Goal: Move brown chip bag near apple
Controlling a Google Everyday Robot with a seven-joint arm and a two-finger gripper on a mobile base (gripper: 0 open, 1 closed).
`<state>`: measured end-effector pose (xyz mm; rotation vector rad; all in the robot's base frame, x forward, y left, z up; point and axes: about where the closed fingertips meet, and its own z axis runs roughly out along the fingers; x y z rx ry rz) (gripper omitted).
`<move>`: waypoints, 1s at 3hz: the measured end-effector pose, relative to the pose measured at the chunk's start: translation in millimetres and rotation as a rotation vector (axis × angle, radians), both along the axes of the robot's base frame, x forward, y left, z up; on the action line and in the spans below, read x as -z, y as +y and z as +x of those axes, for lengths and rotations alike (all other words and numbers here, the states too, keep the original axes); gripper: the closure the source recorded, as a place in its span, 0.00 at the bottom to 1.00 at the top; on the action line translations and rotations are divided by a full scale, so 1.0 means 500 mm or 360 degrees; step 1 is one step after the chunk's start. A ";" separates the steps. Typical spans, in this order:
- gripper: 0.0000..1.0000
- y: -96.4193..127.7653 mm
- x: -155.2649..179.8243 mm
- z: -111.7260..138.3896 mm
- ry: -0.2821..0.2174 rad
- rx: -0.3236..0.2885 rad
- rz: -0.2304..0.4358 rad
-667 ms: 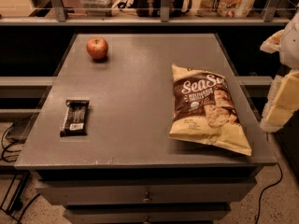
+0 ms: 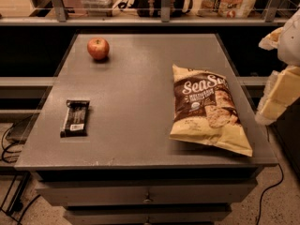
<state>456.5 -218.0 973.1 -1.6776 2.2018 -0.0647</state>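
The brown chip bag's middle (image 2: 213, 104), beside its white lettering, is the spot my gripper needs to go to next and close on.
The brown chip bag (image 2: 208, 109) lies flat on the right side of the grey table (image 2: 136, 102), its lower corner near the front right edge. It is tan-yellow with a dark brown panel and white "Sea Salt" lettering. The red apple (image 2: 98, 48) sits at the far left of the table, well apart from the bag. My gripper (image 2: 274, 100) shows as pale, blurred shapes at the right edge of the view. It hangs just right of the bag, beyond the table's right edge, and holds nothing that I can see.
A small black bar wrapper (image 2: 75, 117) lies on the left front part of the table. A shelf rail (image 2: 159, 20) with bags and boxes runs behind the table. Drawers (image 2: 147, 196) sit under the tabletop. Cables trail on the floor at both sides.
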 end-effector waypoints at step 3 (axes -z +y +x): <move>0.00 0.085 0.124 0.116 0.0052 0.0169 0.0281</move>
